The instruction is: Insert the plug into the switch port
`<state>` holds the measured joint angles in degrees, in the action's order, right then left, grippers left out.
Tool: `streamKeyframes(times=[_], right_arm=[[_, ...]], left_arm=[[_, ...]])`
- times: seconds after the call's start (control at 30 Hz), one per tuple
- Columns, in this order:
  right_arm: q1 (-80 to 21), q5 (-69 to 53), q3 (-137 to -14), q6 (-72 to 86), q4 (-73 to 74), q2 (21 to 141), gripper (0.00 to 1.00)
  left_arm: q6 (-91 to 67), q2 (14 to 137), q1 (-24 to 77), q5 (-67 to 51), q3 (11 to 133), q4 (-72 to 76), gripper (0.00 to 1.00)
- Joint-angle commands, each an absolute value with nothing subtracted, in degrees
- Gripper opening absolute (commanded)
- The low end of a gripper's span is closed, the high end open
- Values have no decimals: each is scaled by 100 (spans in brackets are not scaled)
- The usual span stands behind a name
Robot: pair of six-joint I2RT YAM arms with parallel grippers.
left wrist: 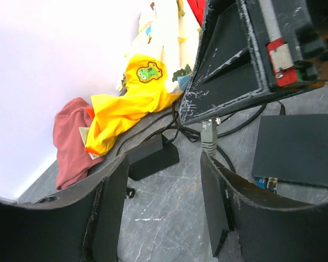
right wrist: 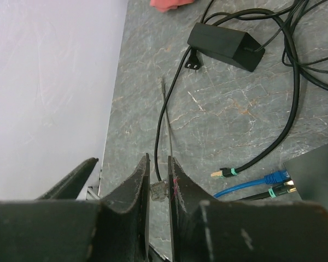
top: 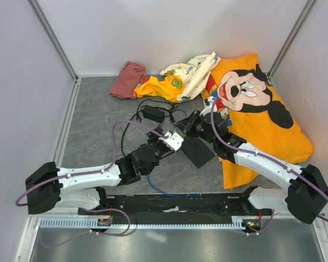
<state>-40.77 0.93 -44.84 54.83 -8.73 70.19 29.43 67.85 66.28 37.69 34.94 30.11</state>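
Observation:
I need to take the plug by its grey boot (left wrist: pixel 209 143) with my left gripper, because my right gripper's fingers cover the plug's clear end, which has to go into the switch port.
The switch (top: pixel 199 150) is a flat black box on the grey table. The plug (right wrist: pixel 274 177), a blue boot ending the bright-blue cable (top: pixel 164 191), lies against the switch's (right wrist: pixel 317 177) edge. I cannot tell whether it sits in a port. It also shows at the switch's (left wrist: pixel 300 150) near corner as the blue plug (left wrist: pixel 265 183). My left gripper (left wrist: pixel 164 180) is open and empty, just left of the switch. My right gripper (right wrist: pixel 158 164) is shut on a clear connector (right wrist: pixel 158 190) of a thin grey cable, which hangs above the table.
A black power adapter (top: pixel 153 113) and looping black cables lie behind the grippers. A loose black cable end with a green band (right wrist: pixel 224 172) lies by the switch. A maroon cloth (top: pixel 128 79) and a yellow Mickey cloth (top: pixel 262 109) fill the back and right. Walls enclose three sides.

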Motion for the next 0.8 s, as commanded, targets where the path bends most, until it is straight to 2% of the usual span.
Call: streamKeyframes(times=[0.0, 0.23, 0.57, 0.7, 0.73, 0.77], right_arm=[[-4096, 395, -4772, 5713, -782, 6899, 0], [-4104, 554, -4799, 5757, -686, 6882, 0], [-4104, 589, -4799, 5968, -677, 6794, 0], [-4104, 580, -4764, 6029, -677, 6759, 0], [-4096, 597, -4746, 6038, -685, 6741, 0], [-4096, 606, -4703, 6038, -694, 6733, 0]], left_arm=[[2919, 6987, 6706, 3807, 3445, 3656, 61], [2374, 7119, 6759, 3261, 3472, 3551, 63], [2838, 8058, 6750, 4148, 3603, 4578, 61], [3076, 8341, 6750, 4411, 3761, 5026, 46], [3111, 8358, 6750, 4421, 3814, 5010, 32], [3111, 8341, 6750, 4403, 3841, 4984, 24]])
